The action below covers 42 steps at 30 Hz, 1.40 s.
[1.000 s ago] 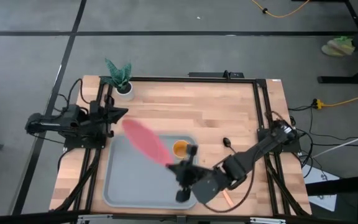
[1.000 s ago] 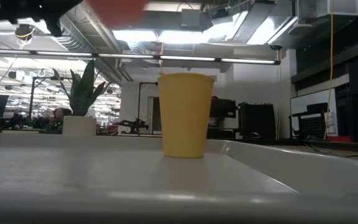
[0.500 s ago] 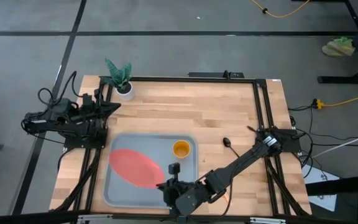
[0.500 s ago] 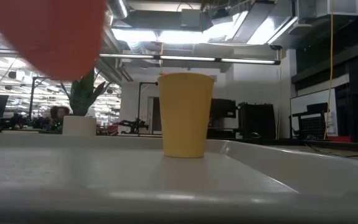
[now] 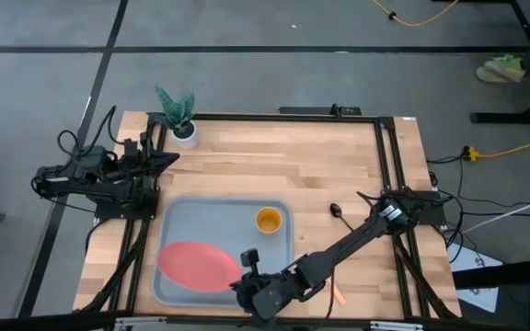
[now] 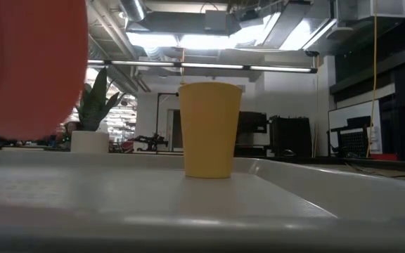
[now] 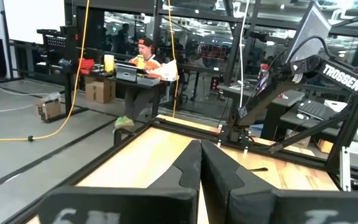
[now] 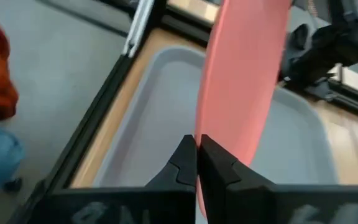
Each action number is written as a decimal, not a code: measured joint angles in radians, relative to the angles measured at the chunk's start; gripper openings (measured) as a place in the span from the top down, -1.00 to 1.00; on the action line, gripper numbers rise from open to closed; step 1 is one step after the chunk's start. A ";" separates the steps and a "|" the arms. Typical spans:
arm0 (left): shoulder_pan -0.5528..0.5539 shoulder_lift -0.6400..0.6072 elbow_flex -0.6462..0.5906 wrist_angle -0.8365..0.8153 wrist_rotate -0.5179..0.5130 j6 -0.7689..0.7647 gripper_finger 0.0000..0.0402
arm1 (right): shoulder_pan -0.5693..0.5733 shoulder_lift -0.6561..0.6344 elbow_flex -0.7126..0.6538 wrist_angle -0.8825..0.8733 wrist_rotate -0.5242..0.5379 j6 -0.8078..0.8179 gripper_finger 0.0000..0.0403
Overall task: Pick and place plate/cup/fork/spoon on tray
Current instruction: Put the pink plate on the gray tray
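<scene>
Next, my right gripper lets go of the pink-red plate in the middle of the grey tray (image 5: pixel 224 247), close beside the yellow-orange cup.
The pink-red plate (image 5: pixel 196 265) hangs over the near left part of the grey tray (image 5: pixel 224 216), held by my right gripper (image 5: pixel 246 268). In the low view the plate (image 6: pixel 27 63) fills the upper left, with its lower edge above the tray floor. The yellow-orange cup (image 5: pixel 268 220) stands upright on its base at the tray's far right. The dark spoon (image 5: pixel 337 211) lies on the table right of the tray. The fork's orange handle (image 5: pixel 337 294) shows beside my right arm, near the table's front edge. My left gripper (image 5: pixel 166 158) is shut and empty at the far left. My right gripper pinches the plate's rim (image 8: pixel 201 134) between its two fingers, on the side of the plate toward the table's right. The fingers come roughly level from the right, pointing toward the table's left. The plate stands out beyond the fingertips, tilted and clear of the tray.
A white pot with a green plant (image 5: pixel 180 124) stands at the table's far left corner. Black frame rails (image 5: pixel 389 175) run along the table's left and right sides. Bare wood lies between the tray and the far edge.
My right gripper has carried the plate down and toward the table's near left, from above the tray's middle to low over its near left part. The plate has tipped from steeply slanted toward flat. My left gripper has drawn back a little toward the far left.
</scene>
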 joint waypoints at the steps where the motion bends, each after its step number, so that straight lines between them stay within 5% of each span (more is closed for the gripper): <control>1: 0.000 0.000 0.000 0.000 0.000 0.000 1.00 | -0.002 0.006 0.000 0.001 -0.010 -0.009 0.99; 27: 0.000 0.000 0.000 0.001 0.000 0.008 1.00 | -0.064 0.054 0.001 -0.234 -0.092 -0.062 0.99; 42: 0.000 0.000 0.000 0.000 0.000 0.009 1.00 | -0.067 0.062 0.001 -0.241 -0.145 -0.061 0.77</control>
